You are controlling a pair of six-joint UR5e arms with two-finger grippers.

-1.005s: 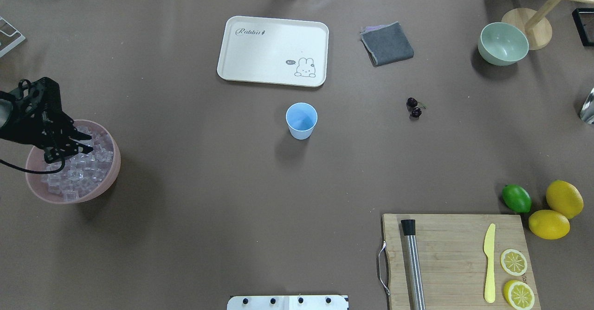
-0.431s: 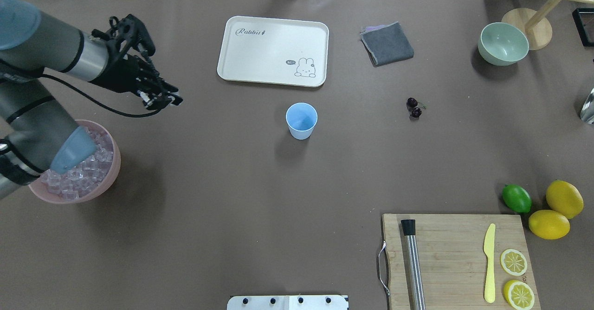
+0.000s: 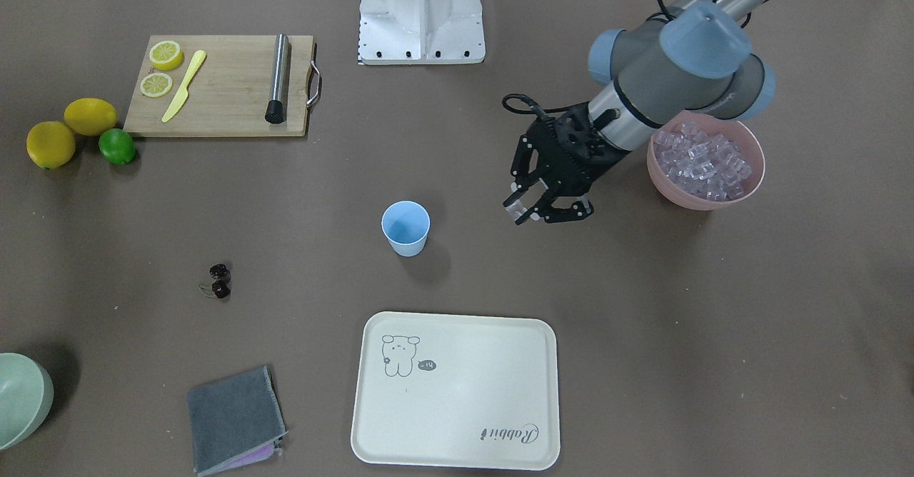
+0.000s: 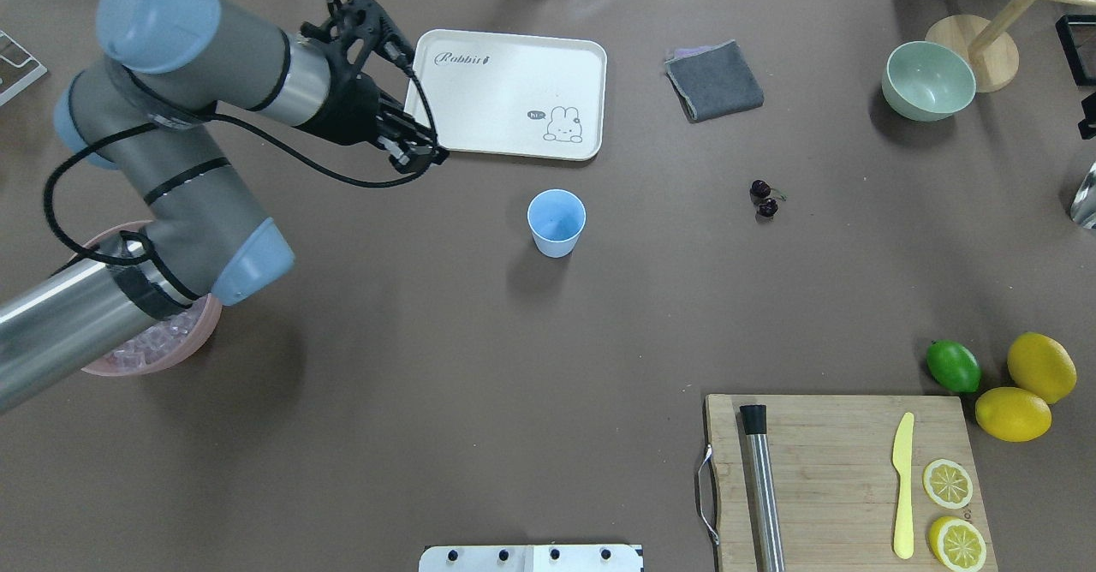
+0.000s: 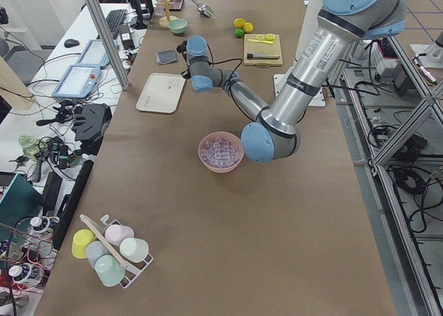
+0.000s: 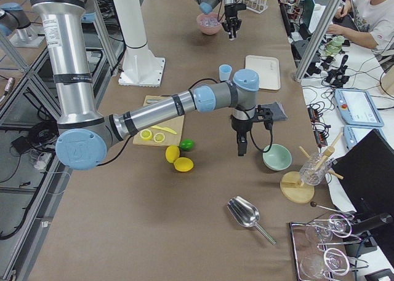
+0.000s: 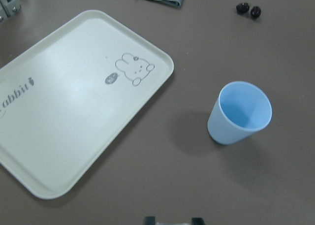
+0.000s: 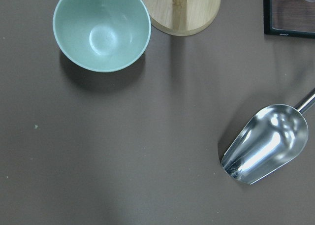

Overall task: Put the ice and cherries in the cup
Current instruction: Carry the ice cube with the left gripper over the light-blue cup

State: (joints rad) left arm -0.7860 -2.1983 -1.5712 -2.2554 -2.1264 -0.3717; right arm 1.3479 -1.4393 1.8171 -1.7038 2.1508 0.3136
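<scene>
The ice cube, now held by the tray corner, will be let go by my left gripper at the opening of the empty light blue cup (image 3: 410, 233) (image 7: 238, 117).
The light blue cup (image 4: 556, 223) stands upright mid-table and also shows in the left wrist view (image 7: 241, 114). My left gripper (image 4: 421, 155) hovers to the cup's left by the tray corner. It is shut on a small clear ice cube (image 3: 515, 210). More ice (image 3: 700, 159) fills the pink bowl (image 3: 750, 177) behind the arm. The cherries (image 4: 764, 198) lie on the table right of the cup. My right gripper (image 6: 241, 150) hangs above the table near the pale green bowl. I cannot tell whether it is open or shut.
A cream tray (image 4: 479, 118) lies behind the cup, with a grey cloth (image 4: 715, 81) and pale green bowl (image 4: 929, 81) to its right. A cutting board (image 4: 839, 478) with knife, metal rod and lemon slices sits front right, beside a lime (image 4: 953, 366) and lemons. A metal scoop (image 8: 266, 144) lies far right.
My left arm has lifted out of the pink ice bowl and swung back and right, from over the bowl to just left of the cup.
</scene>
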